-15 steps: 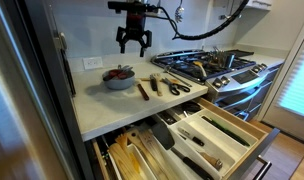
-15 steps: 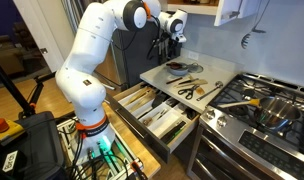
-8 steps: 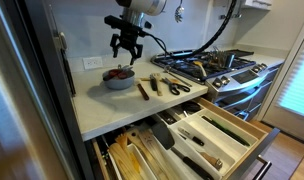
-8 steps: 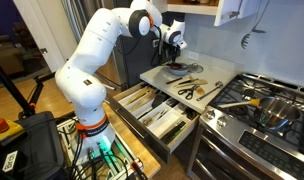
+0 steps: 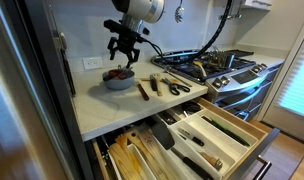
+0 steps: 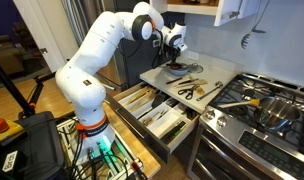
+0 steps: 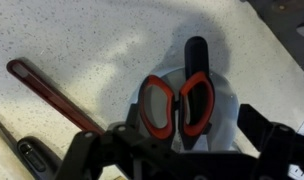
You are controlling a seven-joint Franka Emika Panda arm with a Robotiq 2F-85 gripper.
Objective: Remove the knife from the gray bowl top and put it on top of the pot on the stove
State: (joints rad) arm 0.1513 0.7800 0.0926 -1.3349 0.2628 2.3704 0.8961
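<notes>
My gripper's fingers straddle the red-rimmed loops beside the black handle of the knife. I will leave the loops in the bowl and grip only the black handle (image 7: 196,54).
The scissors (image 7: 179,100), a red item with two red-rimmed loops, and a knife with a black handle lie across the light-gray bowl (image 7: 228,102). The bowl stands on the white counter near the wall in both exterior views (image 5: 119,79) (image 6: 177,69). My gripper (image 5: 124,54) (image 6: 175,55) hangs just above the bowl, open and empty; in the wrist view its dark fingers (image 7: 177,152) straddle the scissors' loops without touching. The small silver pot (image 6: 276,108) sits on the stove (image 6: 254,125) (image 5: 218,68), far from the gripper.
Dark-handled utensils (image 5: 150,86) and other scissors (image 5: 177,87) lie on the counter beside the bowl. A long dark-red handle (image 7: 52,95) lies by the bowl. One open drawer (image 5: 212,135) (image 6: 157,112) full of utensils sticks out below the counter. A wall outlet (image 5: 92,63) is behind the bowl.
My gripper has moved down and toward the wall, from above the counter's middle to just over the gray bowl. It stays open. The scissors and bowl have not moved.
</notes>
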